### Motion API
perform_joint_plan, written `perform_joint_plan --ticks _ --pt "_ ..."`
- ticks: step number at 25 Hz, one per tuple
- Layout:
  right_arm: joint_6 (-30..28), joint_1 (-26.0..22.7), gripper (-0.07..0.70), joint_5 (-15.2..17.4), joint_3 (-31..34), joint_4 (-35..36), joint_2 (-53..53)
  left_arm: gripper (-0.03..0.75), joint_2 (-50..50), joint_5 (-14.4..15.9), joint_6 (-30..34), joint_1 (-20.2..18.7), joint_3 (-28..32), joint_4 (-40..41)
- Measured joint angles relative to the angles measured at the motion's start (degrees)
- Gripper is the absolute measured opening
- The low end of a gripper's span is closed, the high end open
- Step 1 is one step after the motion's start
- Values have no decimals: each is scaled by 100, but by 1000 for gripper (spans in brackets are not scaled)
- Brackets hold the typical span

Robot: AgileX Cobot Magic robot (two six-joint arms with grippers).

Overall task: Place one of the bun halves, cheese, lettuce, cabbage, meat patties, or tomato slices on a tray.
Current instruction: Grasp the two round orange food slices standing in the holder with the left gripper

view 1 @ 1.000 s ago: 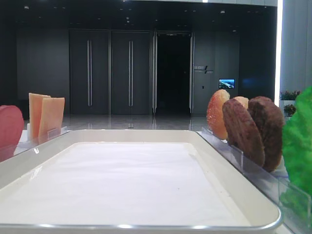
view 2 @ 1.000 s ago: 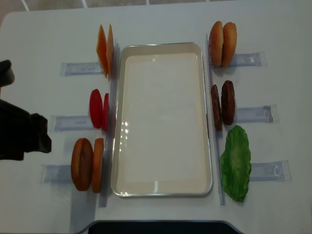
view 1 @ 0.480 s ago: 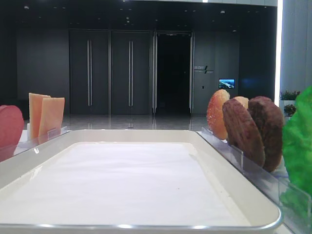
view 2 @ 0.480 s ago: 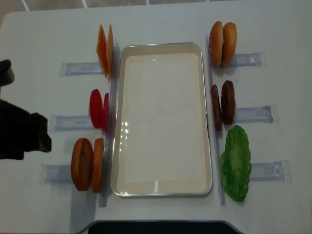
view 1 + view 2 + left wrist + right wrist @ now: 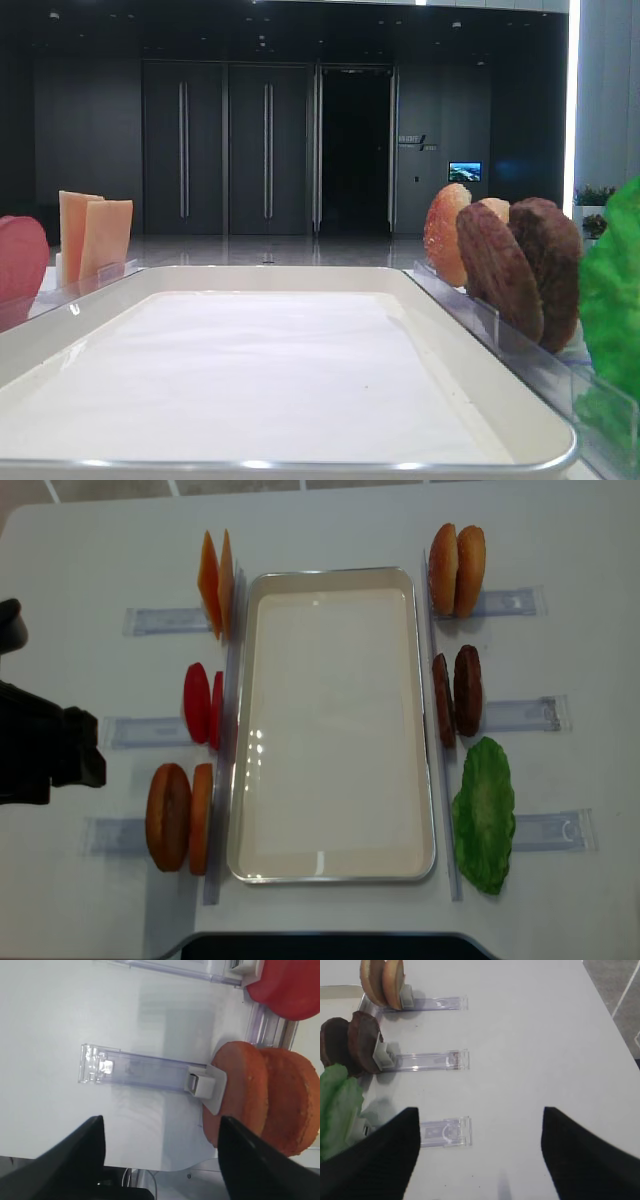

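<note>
My left gripper is to go next to the bun half standing nearest the white tray, beside the tomato slices, and grab it by its end (image 5: pixel 202 794) (image 5: pixel 287 1067) toward those slices.
The white tray (image 5: pixel 335 572) lies mid-table with only its paper liner inside. On its left stand cheese (image 5: pixel 217 583), tomato slices (image 5: pixel 203 705) and two bun halves (image 5: pixel 180 818). On its right are more bun halves (image 5: pixel 457 569), meat patties (image 5: pixel 458 695) and lettuce (image 5: pixel 484 815). Cabbage is out of view. My left gripper (image 5: pixel 160 1160) is open above bare table, left of the bun halves (image 5: pixel 265 1100). My right gripper (image 5: pixel 480 1160) is open over bare table, right of the lettuce (image 5: pixel 337 1105), holding nothing.
Clear plastic racks (image 5: pixel 165 620) hold the food upright along both long sides of the tray. The left arm (image 5: pixel 45 760) sits at the table's left edge. The near table edge (image 5: pixel 320 938) runs just below the tray.
</note>
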Motion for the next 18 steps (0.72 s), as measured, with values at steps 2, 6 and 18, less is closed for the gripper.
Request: perform_joint_plan --ticks 2,6,18 --pt "0 0 514 0 0 0 0 535 0 -19 0 0 0 0" --pt "0 0 514 0 0 0 0 535 0 -45 -5 0 0 0" --pt "0 0 514 0 0 0 0 535 207 -243 -26 -47 0 -34"
